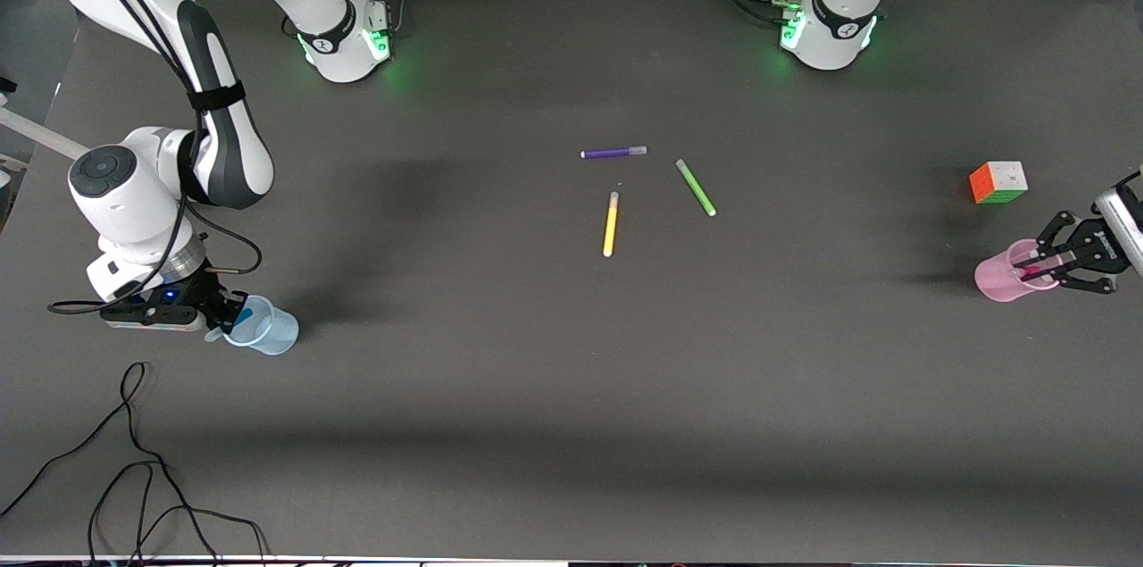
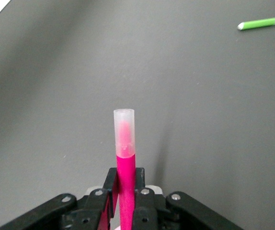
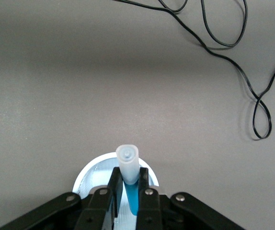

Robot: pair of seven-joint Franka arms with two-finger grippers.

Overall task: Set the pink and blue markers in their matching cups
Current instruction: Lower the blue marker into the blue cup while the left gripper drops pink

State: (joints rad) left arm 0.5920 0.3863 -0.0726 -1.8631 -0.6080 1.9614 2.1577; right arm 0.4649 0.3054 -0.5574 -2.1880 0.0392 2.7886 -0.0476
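Note:
I will let go of the pink marker with my left gripper inside the pale pink cup [image 1: 1023, 266] next to the colour cube.
My right gripper [image 1: 225, 317] is shut on the blue marker [image 3: 133, 195]. The marker's pale end [image 3: 128, 163] sticks out past the fingertips, over the mouth of the pale blue cup [image 1: 266, 328], which also shows in the right wrist view [image 3: 92, 173]. That cup stands at the right arm's end of the table. My left gripper [image 1: 1047, 269] is shut on the pink marker [image 2: 126, 165] at the mouth of the pale pink cup [image 1: 1005, 278], at the left arm's end of the table. In the left wrist view my left gripper [image 2: 126, 178] hides almost all of the pink cup.
A purple marker [image 1: 613, 153], a green marker [image 1: 696, 187] and a yellow marker [image 1: 611, 224] lie mid-table. A colour cube [image 1: 998, 182] sits beside the pink cup, farther from the front camera. Loose black cable [image 1: 134, 460] lies near the blue cup, nearer the camera.

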